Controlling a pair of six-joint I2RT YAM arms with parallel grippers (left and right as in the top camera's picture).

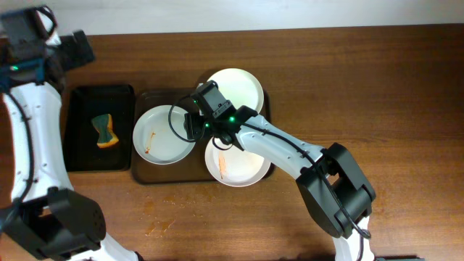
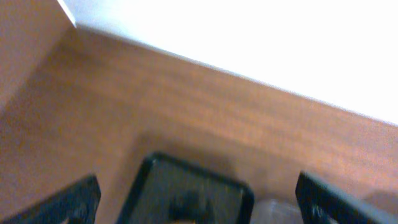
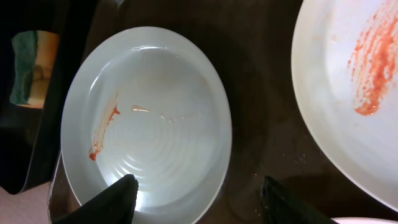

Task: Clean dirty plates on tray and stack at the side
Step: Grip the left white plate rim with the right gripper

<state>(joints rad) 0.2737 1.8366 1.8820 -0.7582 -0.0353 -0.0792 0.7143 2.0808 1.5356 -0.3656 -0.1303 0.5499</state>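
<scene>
I need to close my left gripper on the middle of the yellow-green sponge [image 1: 106,131] in the black tray, because the streaked plate needs wiping.
Three white plates lie on a dark brown tray [image 1: 145,174]. The left plate [image 1: 161,135] [image 3: 146,121] has a thin red streak. The front plate [image 1: 235,165] [image 3: 354,74] has an orange-red smear. The back plate [image 1: 239,88] has a red smear. My right gripper [image 1: 194,119] [image 3: 196,199] is open, hovering above the left plate's right rim, one finger over the plate, one over the tray. My left gripper [image 1: 72,51] [image 2: 199,199] is open and empty, high at the far left, beyond the black tray [image 1: 99,127] [image 2: 189,193] holding a yellow-green sponge [image 1: 106,130] [image 3: 34,68].
The wooden table [image 1: 362,87] extends right of the trays. A faint orange stain [image 1: 158,227] marks the wood near the front edge. The right arm [image 1: 290,156] crosses over the front plate.
</scene>
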